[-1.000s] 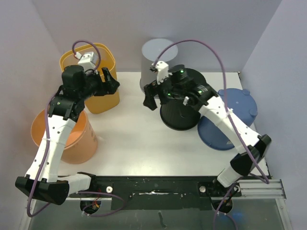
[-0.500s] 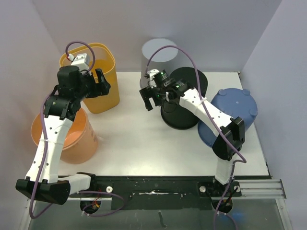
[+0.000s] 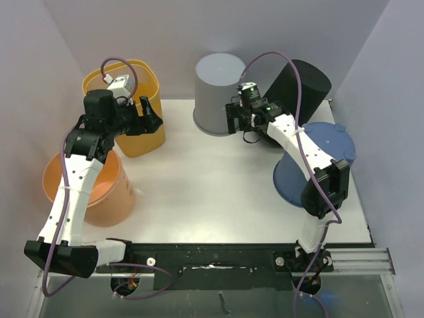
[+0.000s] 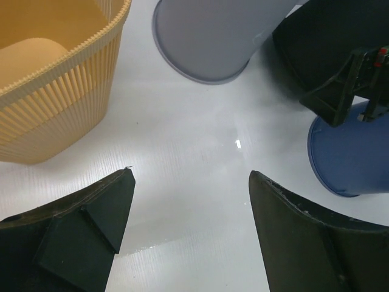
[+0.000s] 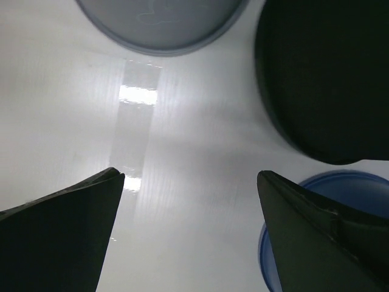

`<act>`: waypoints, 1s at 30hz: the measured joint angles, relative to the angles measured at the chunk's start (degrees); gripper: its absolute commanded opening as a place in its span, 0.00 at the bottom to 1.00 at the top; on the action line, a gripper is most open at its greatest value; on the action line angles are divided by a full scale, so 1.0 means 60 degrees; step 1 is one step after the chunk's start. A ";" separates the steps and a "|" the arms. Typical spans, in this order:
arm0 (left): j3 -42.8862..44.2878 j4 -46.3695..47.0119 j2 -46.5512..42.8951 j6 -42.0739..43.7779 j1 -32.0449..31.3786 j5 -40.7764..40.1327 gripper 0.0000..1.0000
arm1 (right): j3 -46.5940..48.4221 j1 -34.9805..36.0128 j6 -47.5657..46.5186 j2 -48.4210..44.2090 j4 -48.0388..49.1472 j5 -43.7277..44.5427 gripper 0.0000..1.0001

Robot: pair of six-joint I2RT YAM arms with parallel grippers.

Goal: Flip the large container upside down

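The robot's left gripper should next close on the yellow basket's rim [image 3: 153, 99] [image 4: 113, 33], at the near corner toward the middle of the table.
The large black container [image 3: 301, 83] stands at the back right of the table with its closed base facing up, between the grey bin [image 3: 217, 93] and the blue bin [image 3: 318, 162]. It also fills the upper right of the right wrist view, black container [image 5: 322, 73], and the top right of the left wrist view, black container [image 4: 328, 36]. My right gripper [image 3: 233, 120] hovers open just left of it, holding nothing; right gripper [image 5: 189, 176] shows only bare table between its fingers. My left gripper [image 3: 154, 116] is open and empty beside the yellow basket; left gripper [image 4: 189, 175] looks down on the table.
A yellow ribbed basket [image 3: 129, 99] stands at the back left, with an orange bucket [image 3: 89, 189] at the left edge. The grey bin [image 5: 161, 21] and blue bin [image 5: 328, 182] both stand mouth down. Walls close in the back and both sides.
The black container stood base up in mid-table and now sits, still base up, at the back right. My right arm swung right, pushing against it. My left jaws spread slightly wider.
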 measured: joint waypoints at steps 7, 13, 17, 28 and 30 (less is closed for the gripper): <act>-0.0182 0.0200 -0.0015 -0.0033 0.0000 0.0248 0.76 | 0.0124 0.0871 -0.0040 -0.0004 0.0273 -0.0437 0.98; -0.0277 0.0204 -0.0026 -0.0022 0.0000 0.0259 0.76 | 0.0117 0.0903 -0.0007 -0.0004 0.0459 -0.0696 0.98; -0.0277 0.0204 -0.0029 -0.0018 0.0000 0.0280 0.76 | 0.0102 0.0903 -0.0007 -0.0004 0.0517 -0.0838 0.98; -0.0277 0.0525 -0.0033 -0.0127 0.0000 0.0605 0.76 | 0.0557 -0.0106 -0.0466 0.0750 0.0761 -0.0739 0.98; -0.0277 0.0725 -0.0033 -0.0233 0.0000 0.0594 0.76 | 0.0820 -0.0696 -0.0579 0.1271 0.0860 -0.0616 0.98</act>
